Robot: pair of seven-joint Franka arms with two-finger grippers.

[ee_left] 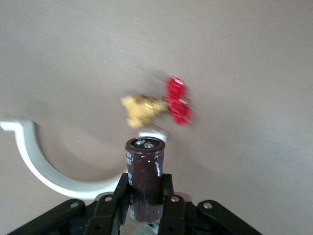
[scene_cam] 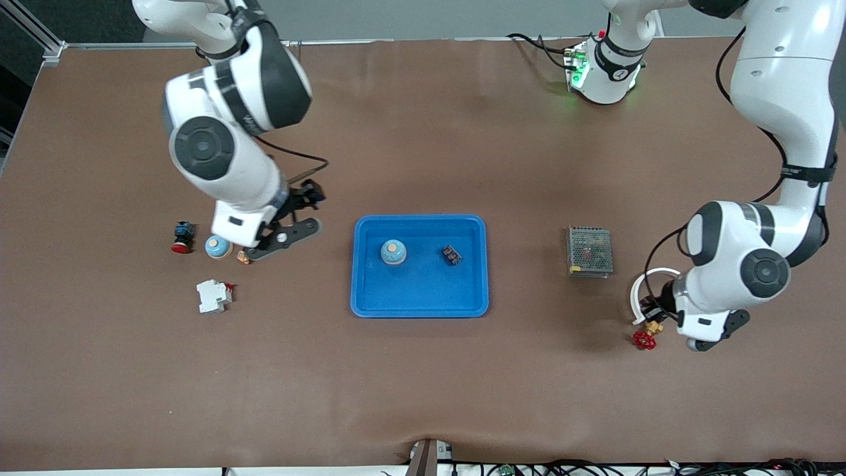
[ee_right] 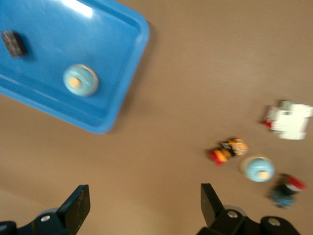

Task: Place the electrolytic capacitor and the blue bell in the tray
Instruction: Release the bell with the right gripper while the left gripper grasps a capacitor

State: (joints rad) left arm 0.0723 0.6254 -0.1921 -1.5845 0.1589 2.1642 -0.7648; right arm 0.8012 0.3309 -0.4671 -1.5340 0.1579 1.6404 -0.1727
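Observation:
Next, my left gripper lets go of the electrolytic capacitor in the blue tray [scene_cam: 456, 294], between the other capacitor and front rim.
The blue tray [scene_cam: 370, 291] lies mid-table. A blue bell [scene_cam: 393, 252] and a small dark block [scene_cam: 451, 255] sit in it, and both show in the right wrist view, the bell [ee_right: 80, 80] and the tray [ee_right: 122, 44]. Another blue bell [scene_cam: 218, 246] stands on the table toward the right arm's end. My right gripper [scene_cam: 285, 236] hangs open and empty beside it [ee_right: 144, 208]. My left gripper [ee_left: 145, 188] is shut on the electrolytic capacitor [ee_left: 145, 161], a dark brown cylinder. That gripper [scene_cam: 657, 309] is at the left arm's end, mostly hidden under the wrist.
A red-handled brass valve [scene_cam: 644, 339] and a white curved ring [scene_cam: 641, 287] lie by the left gripper. A grey mesh box [scene_cam: 589, 251] sits between them and the tray. Near the outer bell are a red button switch [scene_cam: 183, 237], a white breaker [scene_cam: 213, 295] and a small orange part [scene_cam: 243, 256].

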